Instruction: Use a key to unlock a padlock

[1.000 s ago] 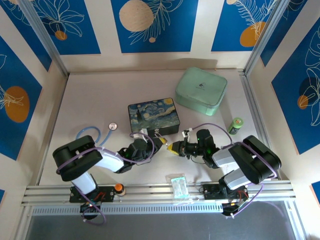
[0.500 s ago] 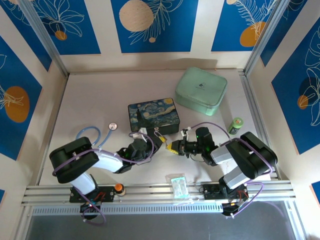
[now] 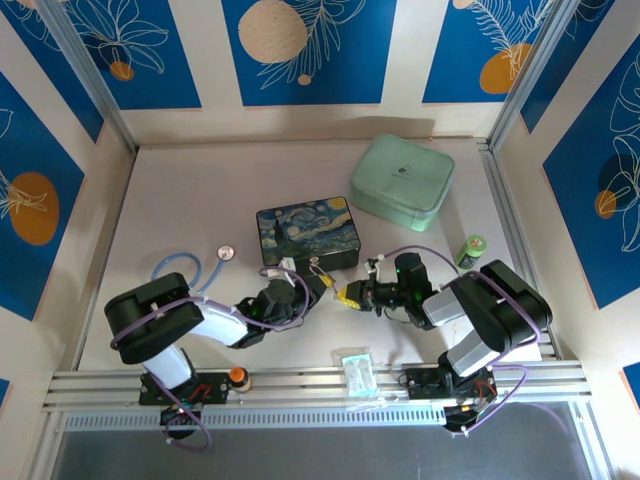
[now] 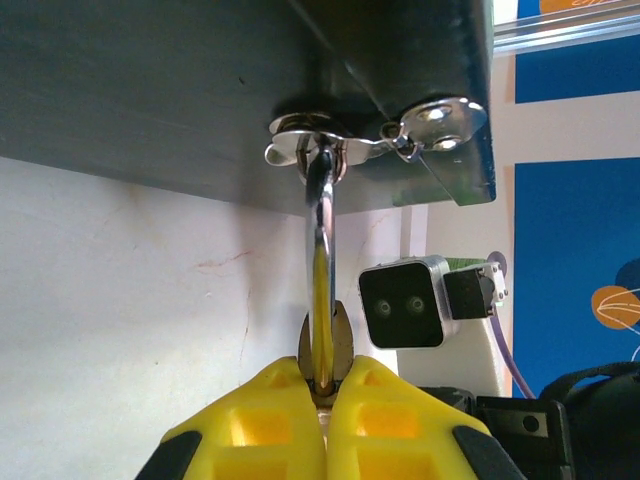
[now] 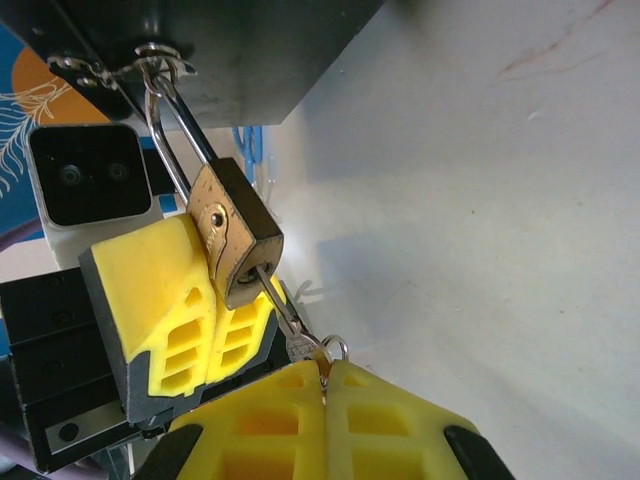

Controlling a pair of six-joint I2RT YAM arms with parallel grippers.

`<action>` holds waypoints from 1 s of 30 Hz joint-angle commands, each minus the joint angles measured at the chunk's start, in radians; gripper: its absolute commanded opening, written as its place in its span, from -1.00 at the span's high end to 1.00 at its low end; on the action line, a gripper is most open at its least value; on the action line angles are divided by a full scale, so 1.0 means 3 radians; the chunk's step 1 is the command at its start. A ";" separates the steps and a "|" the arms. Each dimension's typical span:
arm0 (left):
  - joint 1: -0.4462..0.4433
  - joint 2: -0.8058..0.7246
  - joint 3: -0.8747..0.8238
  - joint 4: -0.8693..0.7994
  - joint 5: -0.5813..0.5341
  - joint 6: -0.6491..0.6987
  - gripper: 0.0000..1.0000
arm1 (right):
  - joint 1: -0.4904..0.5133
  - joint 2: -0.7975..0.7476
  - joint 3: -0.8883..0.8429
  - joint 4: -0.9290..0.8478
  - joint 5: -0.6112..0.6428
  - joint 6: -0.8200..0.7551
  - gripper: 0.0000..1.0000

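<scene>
I hold the key's ring end slanted to the padlock with my right gripper, so I need to open, line up with the keyhole and take the key's head [image 5: 302, 346].
A small brass padlock [image 5: 235, 240] hangs by its silver shackle [image 5: 180, 125] from the clasp of the painted box [image 3: 305, 230]. My left gripper [image 4: 326, 385] is shut on the padlock body [image 4: 325, 345], with the shackle [image 4: 320, 230] running up to the clasp. The tiny silver key [image 5: 285, 315] has its blade in the keyhole at the padlock's bottom face. My right gripper [image 5: 325, 368] is shut on the key's head and ring. From above, both grippers meet at the padlock [image 3: 325, 281] in front of the box, the left gripper [image 3: 316, 286] facing the right gripper [image 3: 347, 294].
A mint-green case [image 3: 402, 182] lies at the back right and a green bottle [image 3: 471, 250] stands at the right. A stethoscope [image 3: 200, 262] lies at the left. A clear plastic packet [image 3: 356, 367] rests on the front rail.
The right arm's elbow and forearm have shifted slightly. Both grippers stay together at the padlock, and the box has not moved.
</scene>
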 commanded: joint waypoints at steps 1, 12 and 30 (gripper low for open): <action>-0.0167 -0.0074 -0.0008 0.0209 0.0445 0.0065 1.00 | -0.0097 0.0038 0.0197 0.0199 0.0010 -0.0044 1.00; -0.0181 -0.0014 0.0152 0.0015 0.0464 0.0130 1.00 | 0.0066 0.0094 0.0264 0.0221 0.0130 -0.0005 1.00; -0.0172 -0.0041 0.0176 -0.0473 0.0169 0.0105 1.00 | 0.0458 -0.1041 0.0484 -0.2416 0.1419 -0.1282 -0.09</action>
